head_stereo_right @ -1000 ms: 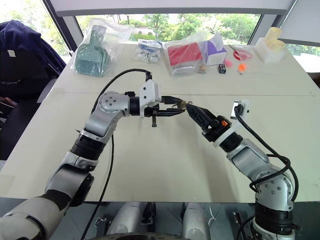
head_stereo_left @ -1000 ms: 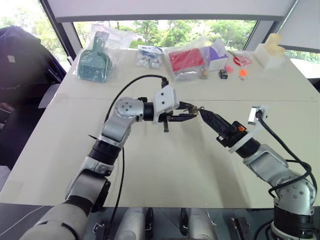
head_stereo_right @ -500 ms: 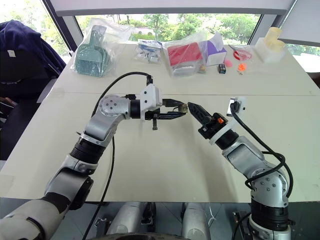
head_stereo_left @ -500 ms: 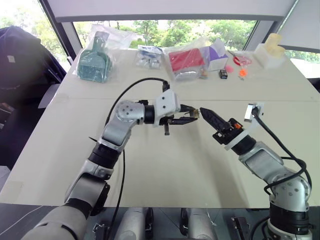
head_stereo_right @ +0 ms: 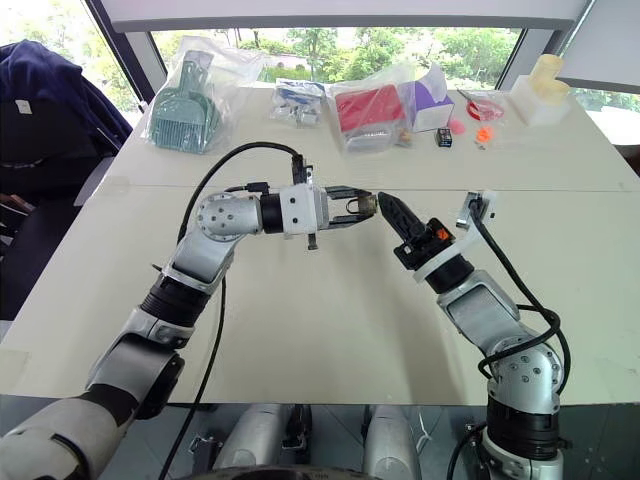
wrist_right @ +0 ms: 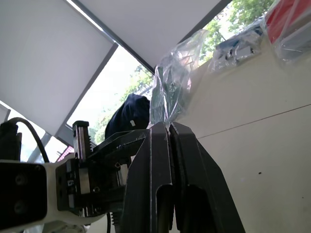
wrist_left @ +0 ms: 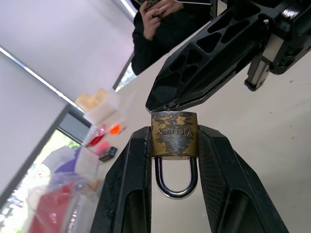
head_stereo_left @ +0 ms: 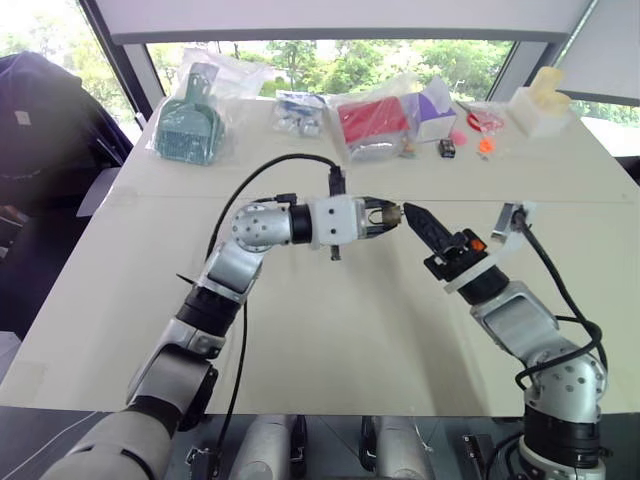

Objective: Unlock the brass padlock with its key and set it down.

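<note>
The shackle is inside my left gripper's fingers, so my right gripper needs to open and take the brass padlock's body (wrist_left: 174,134) before my left gripper swings the shackle.
The brass padlock (wrist_left: 173,134) is a tarnished yellow body with a silvery shackle (wrist_left: 176,178). My left gripper (head_stereo_left: 388,213) is shut on it, one black finger on each side, and holds it in the air above the middle of the table (head_stereo_left: 330,340). My right gripper (head_stereo_left: 411,212) is shut. Its pointed tip meets the padlock's face opposite the shackle, and in the left wrist view the dark right fingers (wrist_left: 204,68) come down onto the lock. The key is hidden; I cannot tell whether it sits between the right fingers.
Along the table's far edge lie a green item in a plastic bag (head_stereo_left: 187,125), a bagged red box (head_stereo_left: 373,122), a purple box (head_stereo_left: 434,108), small black and orange items (head_stereo_left: 447,148) and a white object (head_stereo_left: 540,105). A person (wrist_left: 165,19) stands beyond the table.
My left wrist has rolled with the padlock still in its grip. The right gripper's tip drew back a little from the lock, then came up against it again.
</note>
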